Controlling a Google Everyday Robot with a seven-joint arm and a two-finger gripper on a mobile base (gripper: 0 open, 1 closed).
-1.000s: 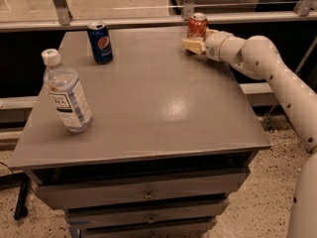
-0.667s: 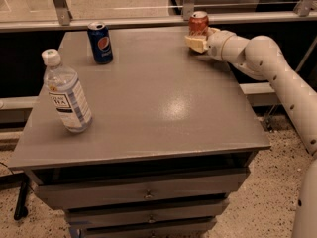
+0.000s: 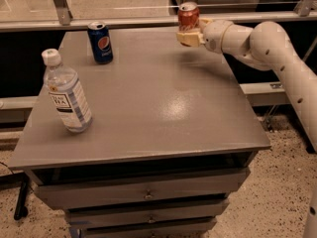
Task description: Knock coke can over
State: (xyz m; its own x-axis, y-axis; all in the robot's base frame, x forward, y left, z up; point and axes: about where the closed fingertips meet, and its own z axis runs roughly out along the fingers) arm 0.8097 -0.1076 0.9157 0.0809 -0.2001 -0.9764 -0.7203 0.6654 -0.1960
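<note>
The coke can, now upright at the table's far edge, will be released by my gripper so that it is lying on its side on the open middle of the grey table (image 3: 162,75).
The coke can (image 3: 188,16), red-orange with a silver top, is upright at the table's far edge, right of centre. My gripper (image 3: 190,37) reaches in from the right on the white arm (image 3: 257,43) and sits right against the lower front of the can, hiding its base. The can is held above the grey table (image 3: 148,98).
A blue Pepsi can (image 3: 100,42) stands at the far left of the table. A clear water bottle (image 3: 66,93) with a white cap stands near the left edge. A metal rail (image 3: 124,24) runs behind the table. Drawers (image 3: 148,195) are below the front edge.
My gripper has moved left and up. The coke can has shifted left and up with it and is still upright.
</note>
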